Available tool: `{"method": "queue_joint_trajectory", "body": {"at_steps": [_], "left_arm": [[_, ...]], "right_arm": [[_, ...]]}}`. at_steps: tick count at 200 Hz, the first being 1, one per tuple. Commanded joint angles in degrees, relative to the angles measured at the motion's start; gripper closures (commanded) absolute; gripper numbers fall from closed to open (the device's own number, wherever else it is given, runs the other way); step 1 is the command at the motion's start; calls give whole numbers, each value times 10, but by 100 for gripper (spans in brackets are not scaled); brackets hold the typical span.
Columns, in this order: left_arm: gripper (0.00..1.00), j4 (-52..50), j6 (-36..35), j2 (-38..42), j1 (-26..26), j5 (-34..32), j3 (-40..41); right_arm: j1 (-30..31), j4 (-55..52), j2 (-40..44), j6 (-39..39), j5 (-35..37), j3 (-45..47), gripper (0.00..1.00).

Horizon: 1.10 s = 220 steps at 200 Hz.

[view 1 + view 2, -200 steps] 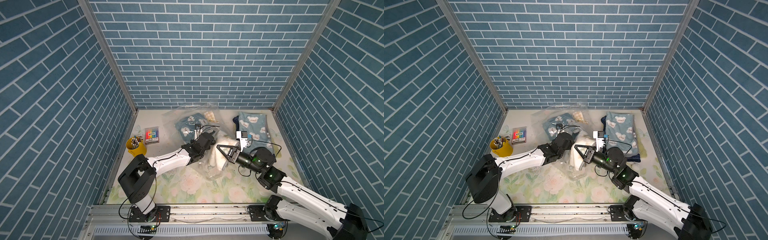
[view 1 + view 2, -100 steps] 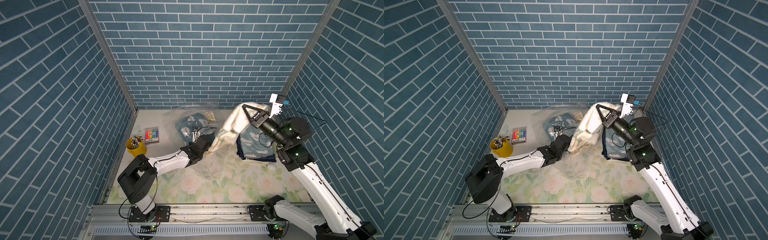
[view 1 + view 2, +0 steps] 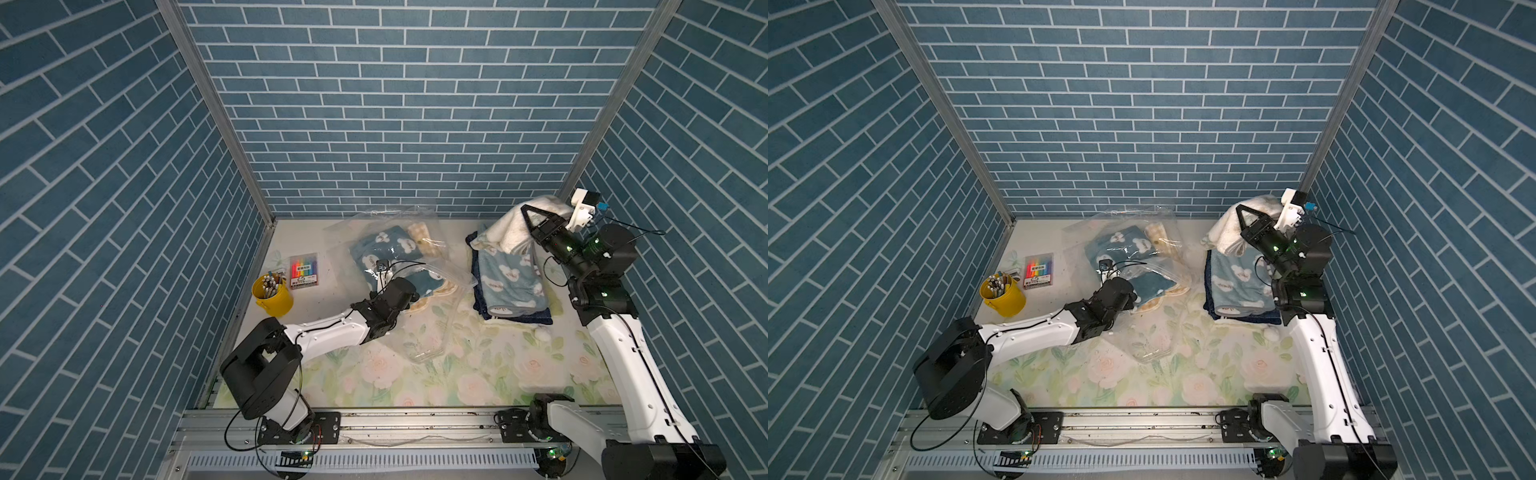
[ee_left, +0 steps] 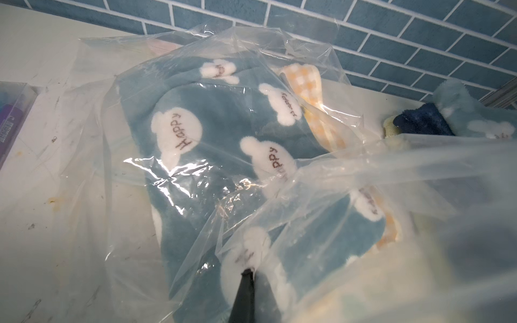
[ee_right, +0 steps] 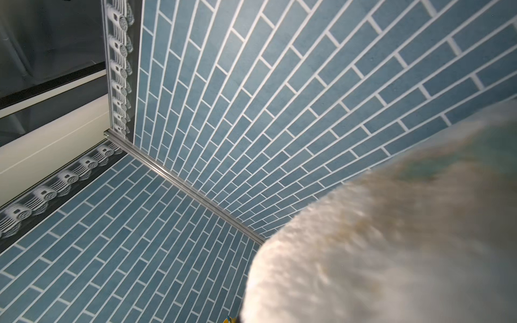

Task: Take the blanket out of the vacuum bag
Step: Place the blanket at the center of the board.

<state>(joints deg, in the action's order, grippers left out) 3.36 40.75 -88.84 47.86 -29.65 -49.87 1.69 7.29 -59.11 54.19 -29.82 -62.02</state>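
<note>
The robot's right gripper needs to let go of the fluffy cream blanket across the pale blue top of the folded stack (image 3: 504, 269).
My right gripper (image 3: 526, 210) (image 3: 1240, 209) is raised at the back right, shut on a fluffy cream blanket (image 3: 508, 229) (image 3: 1224, 229) (image 5: 391, 237). The blanket hangs free of any bag, and its lower end drapes onto the folded stack below. In the right wrist view it hides the jaws. The clear crinkly vacuum bag (image 3: 430, 330) (image 3: 1152, 336) (image 4: 349, 190) lies flat and slack mid-table. My left gripper (image 3: 417, 296) (image 4: 248, 271) is low over the bag's back edge, with its black fingers pressed together on a fold of the plastic.
Another clear bag (image 3: 386, 232) at the back centre holds a blue bear-print blanket (image 3: 380, 249) (image 4: 212, 125). A stack of folded blankets (image 3: 509, 286) lies at the right. A yellow pen cup (image 3: 274, 297) and a marker pack (image 3: 304, 271) stand by the left wall.
The right arm pulled the cream blanket out of the bag, then swung it up and back to the right, over the folded stack. The left gripper stayed shut on the plastic.
</note>
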Motion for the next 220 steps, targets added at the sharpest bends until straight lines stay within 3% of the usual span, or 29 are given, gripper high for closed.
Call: {"method": "queue_joint_trajectory", "body": {"at_steps": [1,64,100,125,137,184,199,220], "left_arm": [[98,-19,2,10,-6,7,12],[98,-20,-1,38,-6,20,15],[98,-25,-2,25,-6,28,-4],[98,-28,-5,19,-6,31,-18],[98,-24,-3,22,-6,33,-15],[98,1,2,25,-5,60,9],[98,3,7,23,-5,64,13],[98,3,11,25,-6,67,15]], "right_arm": [[-20,-11,33,-6,1,7,100],[-38,13,-50,-4,-10,-3,100],[-44,11,-178,0,-22,-161,100],[-58,-40,-205,-6,7,-227,100],[-59,-36,-193,15,14,-174,100],[-55,135,-74,156,65,279,100],[-56,157,-51,173,78,352,100],[-56,137,-26,167,92,384,100]]}}
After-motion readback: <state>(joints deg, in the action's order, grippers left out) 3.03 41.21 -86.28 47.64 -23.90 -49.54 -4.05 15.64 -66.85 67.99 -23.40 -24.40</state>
